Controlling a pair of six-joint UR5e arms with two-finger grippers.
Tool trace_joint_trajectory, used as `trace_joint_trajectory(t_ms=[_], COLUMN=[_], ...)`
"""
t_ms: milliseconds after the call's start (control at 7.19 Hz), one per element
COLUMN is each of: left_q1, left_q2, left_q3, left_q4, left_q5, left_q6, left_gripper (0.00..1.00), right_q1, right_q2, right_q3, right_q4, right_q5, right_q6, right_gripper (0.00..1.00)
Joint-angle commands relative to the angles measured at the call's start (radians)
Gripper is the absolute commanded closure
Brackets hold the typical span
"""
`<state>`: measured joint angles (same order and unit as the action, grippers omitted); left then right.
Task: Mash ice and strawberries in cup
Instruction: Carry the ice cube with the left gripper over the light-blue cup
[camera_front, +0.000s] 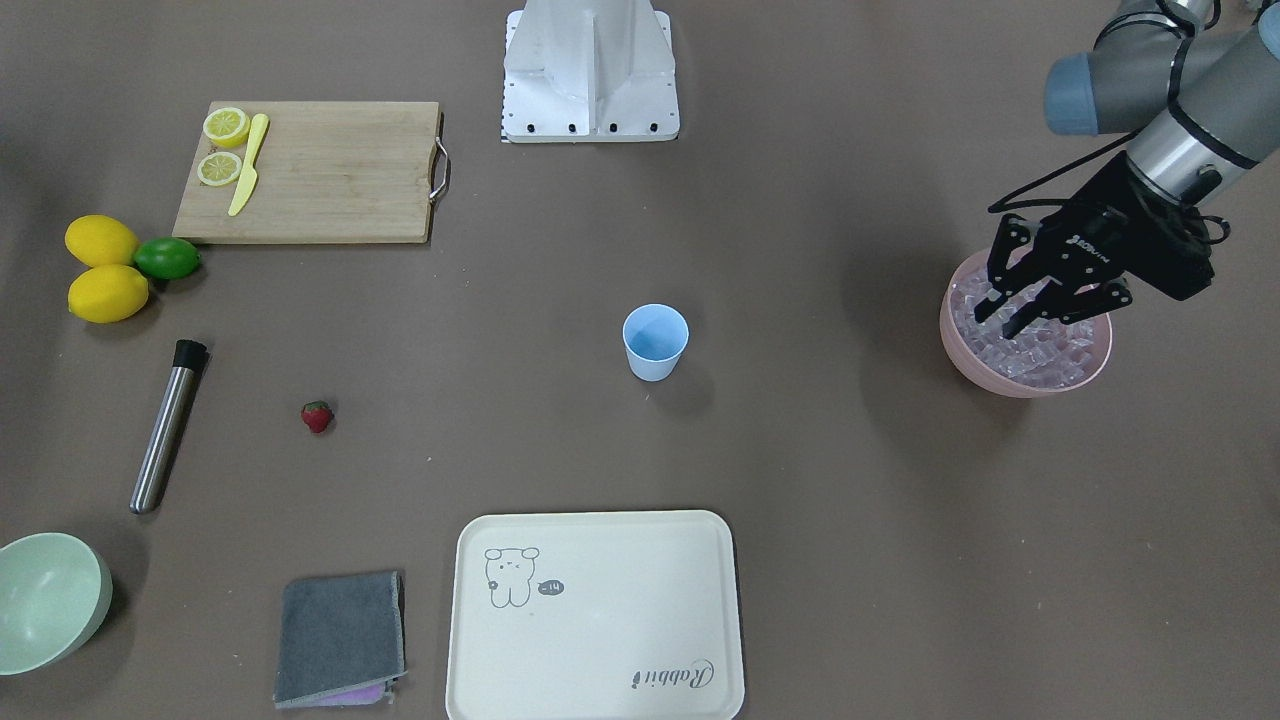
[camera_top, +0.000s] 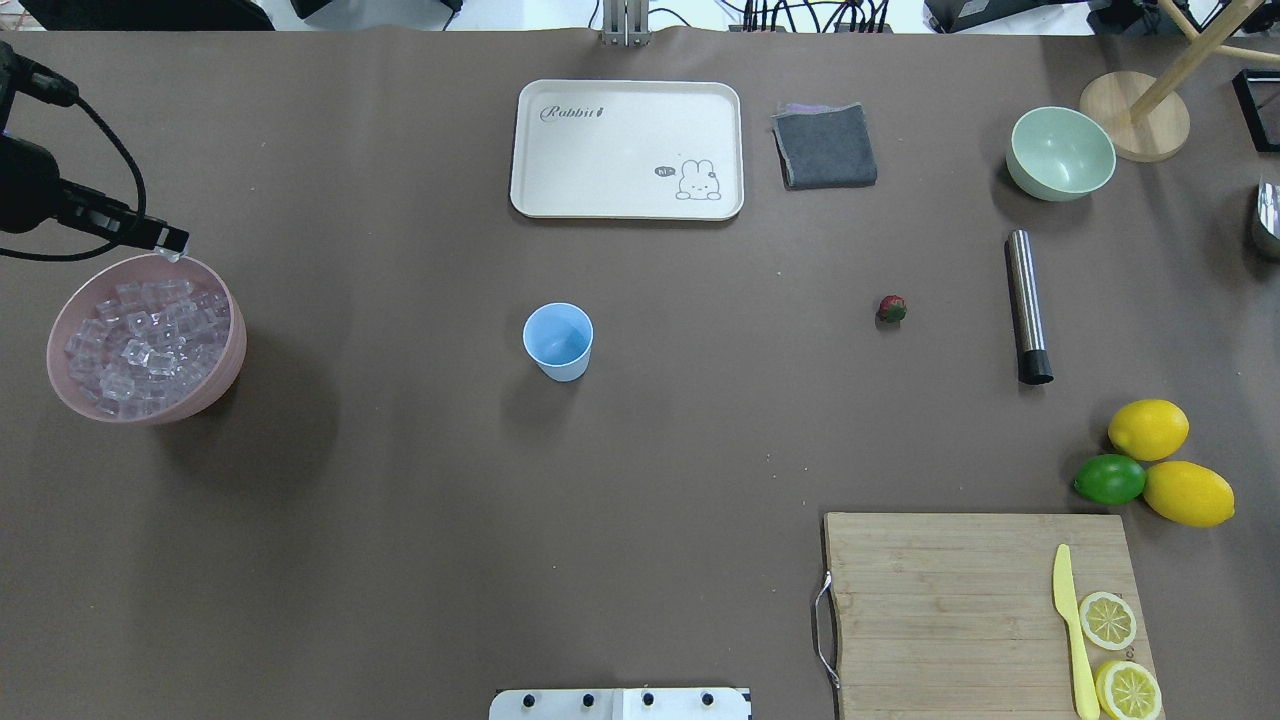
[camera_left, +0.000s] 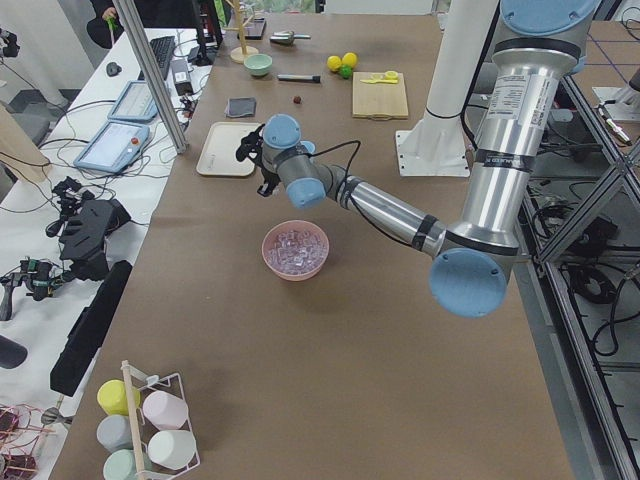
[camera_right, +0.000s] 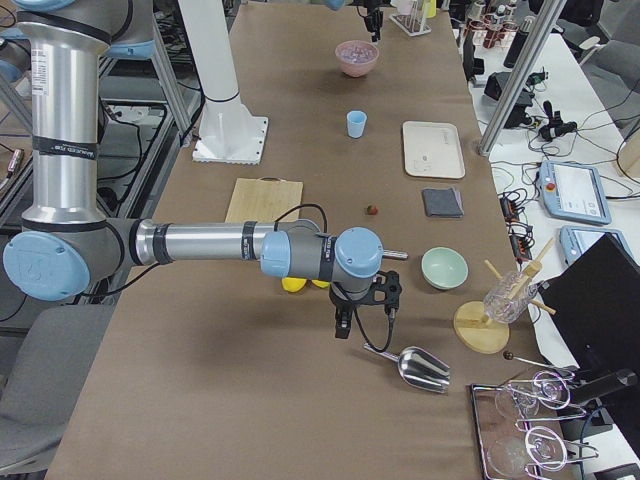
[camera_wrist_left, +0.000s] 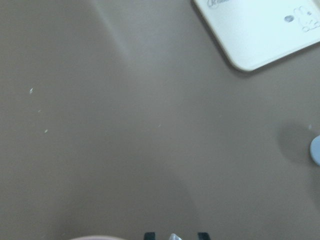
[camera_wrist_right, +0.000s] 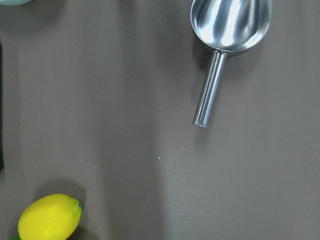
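Observation:
Next, my left gripper releases the clear ice cube over the opening of the light blue cup (camera_front: 651, 350).
The light blue cup (camera_front: 655, 340) stands upright at mid-table, also in the overhead view (camera_top: 558, 340). The ice (camera_top: 145, 335) fills a pink bowl (camera_front: 955, 355) at the robot's left end. My left gripper (camera_front: 998, 320) hangs just over that bowl's far rim. In the left wrist view (camera_wrist_left: 173, 236) its fingers are closed on one clear ice cube. The strawberry (camera_front: 317, 416) lies on the table on the robot's right side (camera_top: 891, 309). My right gripper (camera_right: 362, 305) hovers beyond the lemons near the table's end. I cannot tell if it is open or shut.
A steel muddler (camera_top: 1027, 305) lies beside the strawberry. A cream tray (camera_top: 627, 148), grey cloth (camera_top: 825, 145) and pale green bowl (camera_top: 1060, 152) sit at the far edge. A cutting board (camera_top: 950, 610) holds lemon halves and a yellow knife. A metal scoop (camera_wrist_right: 230, 25) lies under the right wrist.

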<state>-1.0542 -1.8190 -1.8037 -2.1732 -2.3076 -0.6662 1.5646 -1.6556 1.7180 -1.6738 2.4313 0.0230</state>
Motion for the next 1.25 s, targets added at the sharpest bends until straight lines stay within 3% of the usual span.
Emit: trace_joint_trajectory(t_ms=[0, 139, 417, 1113], left_q1=[0.164, 0.277, 0.399, 0.488], left_q2=[-0.150, -0.187, -0.276, -0.287], left_q3=[0.010, 0.014, 0.081, 0.168], left_q4=[-0.049, -0.060, -0.062, -0.091], left_q5=[0.096, 0.219, 0.408, 0.499], left_q6=[-0.241, -0.316, -0.342, -0.343], left_gripper=[1.00, 1.00, 1.00, 1.00], right_q1=[0.000, 0.000, 0.000, 0.000], right_q2=[0.004, 0.007, 0.008, 0.016], right_q3=[0.000, -0.001, -0.003, -0.002], right_q4=[0.000, 0.000, 0.000, 0.000], right_q5=[-0.001, -0.003, -0.004, -0.004], right_q6=[-0.002, -0.002, -0.002, 0.000], right_gripper=[0.00, 0.00, 0.00, 0.00])
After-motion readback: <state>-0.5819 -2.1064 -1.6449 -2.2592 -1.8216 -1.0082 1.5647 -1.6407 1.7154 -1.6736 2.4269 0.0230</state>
